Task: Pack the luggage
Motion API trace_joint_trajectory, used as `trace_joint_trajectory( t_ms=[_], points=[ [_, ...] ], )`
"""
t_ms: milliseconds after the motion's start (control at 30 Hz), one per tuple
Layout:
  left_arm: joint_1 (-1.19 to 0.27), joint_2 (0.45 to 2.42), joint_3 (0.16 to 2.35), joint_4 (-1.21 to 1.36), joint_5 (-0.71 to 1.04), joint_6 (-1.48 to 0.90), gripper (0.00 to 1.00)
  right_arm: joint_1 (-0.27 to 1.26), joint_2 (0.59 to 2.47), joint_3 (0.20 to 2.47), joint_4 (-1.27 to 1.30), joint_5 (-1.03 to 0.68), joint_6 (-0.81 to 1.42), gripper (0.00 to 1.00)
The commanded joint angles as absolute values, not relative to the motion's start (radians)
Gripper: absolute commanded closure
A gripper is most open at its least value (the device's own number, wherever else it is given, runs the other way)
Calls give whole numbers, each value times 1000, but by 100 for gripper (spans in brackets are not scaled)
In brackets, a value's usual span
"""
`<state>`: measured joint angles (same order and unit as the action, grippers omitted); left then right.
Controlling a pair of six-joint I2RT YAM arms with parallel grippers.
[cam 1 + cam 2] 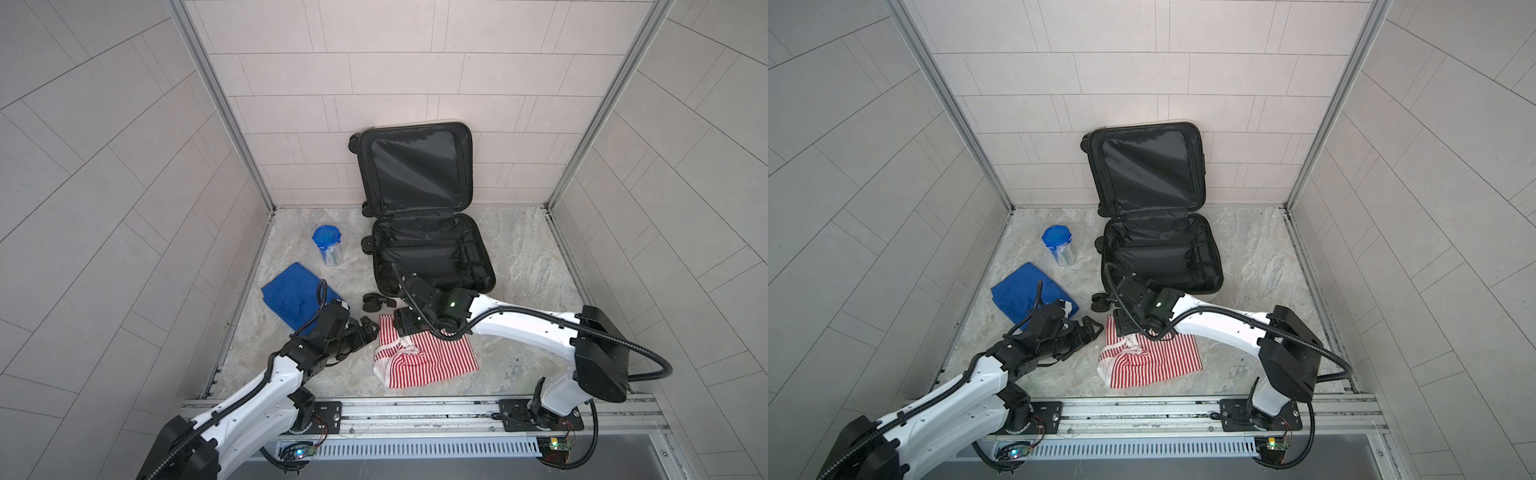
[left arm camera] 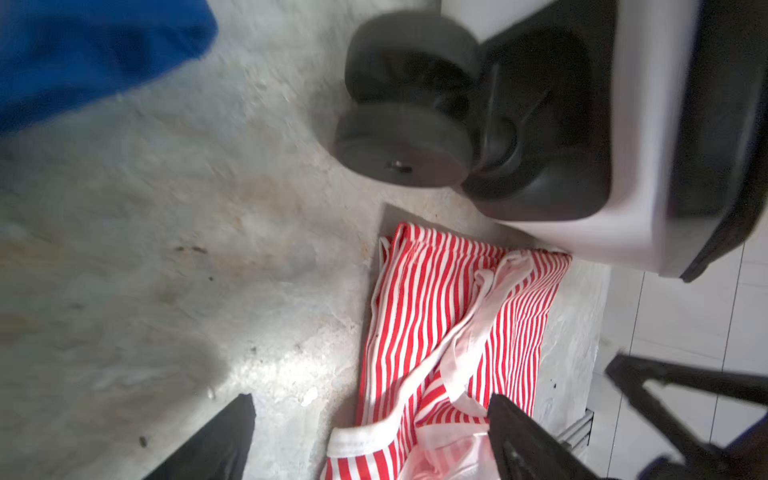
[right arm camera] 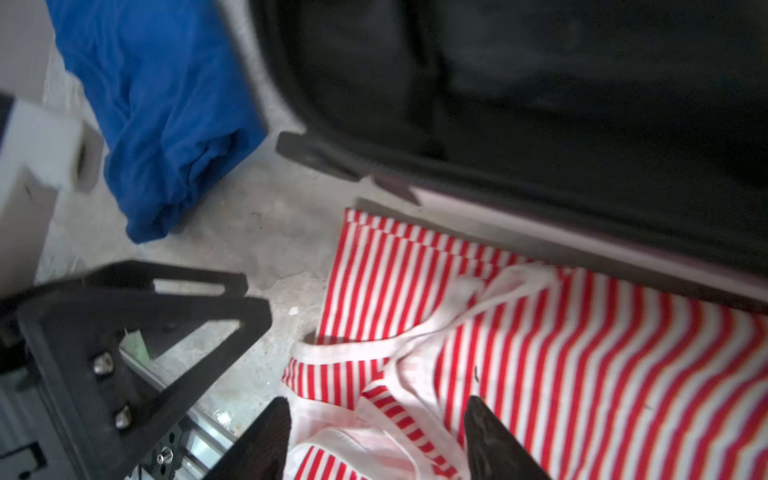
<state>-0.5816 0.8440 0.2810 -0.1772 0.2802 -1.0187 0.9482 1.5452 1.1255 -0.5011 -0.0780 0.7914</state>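
Observation:
The middle of the striped garment's side edge [image 1: 380, 346] [image 2: 369, 412], the one nearest the folded blue cloth, will be gripped by my left gripper.
The luggage [image 1: 432, 253] [image 1: 1158, 253] lies open on the marbled floor, its black-lined lid leaning on the back wall. Its white shell and a black wheel [image 2: 407, 137] show in the left wrist view. In front of it a red-and-white striped garment [image 1: 432, 357] [image 1: 1154, 361] [image 2: 453, 316] [image 3: 561, 353] lies crumpled. My left gripper [image 1: 370, 328] [image 2: 372, 401] is open at the garment's left edge, one finger over the cloth and one over bare floor. My right gripper [image 3: 378, 401] is open just above the garment's far left corner, jaws astride its white trim.
A folded blue cloth [image 1: 291, 295] [image 1: 1021, 291] [image 3: 166, 104] lies left of the luggage, beside my left wrist. A clear container with a blue lid [image 1: 327, 245] [image 1: 1057, 245] stands behind it. Tiled walls enclose three sides. A metal rail [image 1: 415, 409] runs along the front.

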Motion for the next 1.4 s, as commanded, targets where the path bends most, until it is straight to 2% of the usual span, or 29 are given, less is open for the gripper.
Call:
trace_joint_trajectory(
  t_ms=[0, 233, 433, 1033, 1367],
  points=[
    [-639, 848, 249, -139, 263, -1075, 7, 889, 1451, 1060, -554, -28, 739, 26],
    [-720, 869, 229, -138, 227, -1103, 10, 649, 1251, 863, -576, -89, 689, 25],
    [-751, 921, 233, -126, 215, -1106, 12, 498, 1169, 723, -571, -183, 649, 23],
    [-843, 1183, 274, 72, 181, -1131, 19, 479, 1112, 465, -420, -312, 707, 24],
    [-863, 1233, 275, 139, 173, -1146, 33, 506, 1134, 413, -336, -341, 767, 34]
  ],
)
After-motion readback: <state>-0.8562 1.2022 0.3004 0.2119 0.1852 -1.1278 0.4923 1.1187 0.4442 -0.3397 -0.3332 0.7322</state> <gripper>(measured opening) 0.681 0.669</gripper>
